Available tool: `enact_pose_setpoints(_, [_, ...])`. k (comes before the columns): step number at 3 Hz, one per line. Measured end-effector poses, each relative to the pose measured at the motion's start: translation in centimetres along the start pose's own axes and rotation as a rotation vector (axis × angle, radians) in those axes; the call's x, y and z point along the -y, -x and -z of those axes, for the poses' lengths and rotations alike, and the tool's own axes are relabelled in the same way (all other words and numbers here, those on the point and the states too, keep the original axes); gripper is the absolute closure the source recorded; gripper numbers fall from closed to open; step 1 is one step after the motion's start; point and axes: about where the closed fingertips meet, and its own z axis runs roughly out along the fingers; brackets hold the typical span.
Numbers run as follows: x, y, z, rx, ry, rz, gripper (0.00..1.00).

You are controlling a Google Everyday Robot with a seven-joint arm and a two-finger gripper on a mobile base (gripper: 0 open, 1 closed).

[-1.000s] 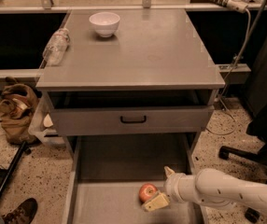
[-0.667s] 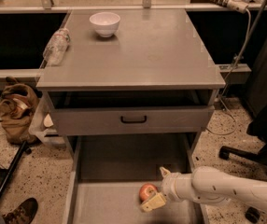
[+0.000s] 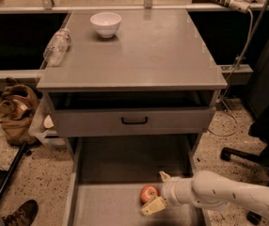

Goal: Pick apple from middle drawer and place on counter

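The robot's gripper needs to close around the apple's middle (image 3: 148,194) inside the open middle drawer, because the apple has to go up to the counter.
The apple (image 3: 148,192), small and red, lies on the bare floor of the open middle drawer (image 3: 111,164), near its front right. My gripper (image 3: 158,191) reaches in from the right on a white arm, low inside the drawer. Its fingers are spread. One fingertip (image 3: 164,175) is behind the apple and the other (image 3: 152,205) is in front of it, so the apple sits at the mouth of the open jaws. The counter (image 3: 144,51) is the grey top slab above.
A white bowl (image 3: 106,23) stands at the counter's back left. A clear plastic bottle (image 3: 56,46) lies along its left edge. A shut drawer front with a black handle (image 3: 134,121) sits above the open drawer. A brown bag (image 3: 17,112) and a black chair base (image 3: 247,157) are on the floor.
My arm has slid a little to the left, bringing the gripper closer around the apple. The apple has stayed where it was.
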Motion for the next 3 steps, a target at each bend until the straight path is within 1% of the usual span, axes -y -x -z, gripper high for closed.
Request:
enact_pose_setpoints(2, [-0.3,-1.7,-2.1,0.026,0.030,-0.002,0.00])
enact_pose_setpoints(3, [-0.4,-2.0,-3.2,0.020,0.040,0.006,0.00])
